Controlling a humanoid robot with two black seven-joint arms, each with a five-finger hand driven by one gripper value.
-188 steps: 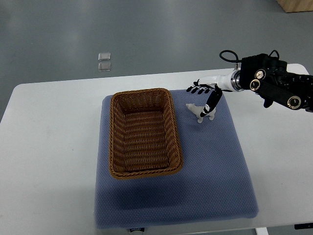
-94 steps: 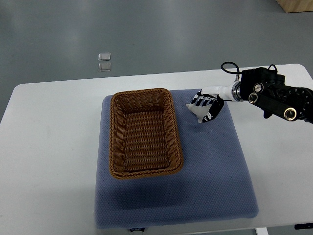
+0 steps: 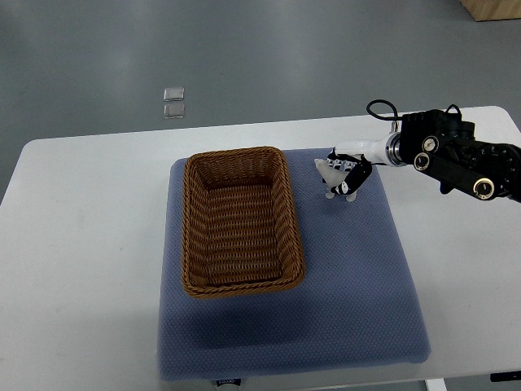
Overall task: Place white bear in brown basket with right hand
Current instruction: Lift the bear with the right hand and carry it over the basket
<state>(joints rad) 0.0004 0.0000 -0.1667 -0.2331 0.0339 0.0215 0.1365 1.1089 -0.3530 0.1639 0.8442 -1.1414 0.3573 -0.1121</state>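
Observation:
Next, my right gripper lets go of the white bear in the brown basket, near the middle of the basket's farther long side [image 3: 213, 225]. The bear is now held above the blue mat beside the basket.
The white bear [image 3: 328, 176], a small white figure, is held above the blue mat just right of the brown basket [image 3: 240, 218]. My right hand [image 3: 346, 172] comes in from the right edge and has its black-and-white fingers curled around the bear's rear half. The bear's head points left toward the basket and looks raised a little off the mat. The woven basket is rectangular and holds nothing. My left arm does not show.
The blue padded mat [image 3: 350, 285] covers the middle of the white table [image 3: 81, 244]. Two small clear squares [image 3: 172, 102] lie on the grey floor beyond the table's far edge. A black cable loops at my right wrist [image 3: 378, 110].
My right hand came down from an open reach, closed its fingers on the bear, and has now tipped and moved it slightly away.

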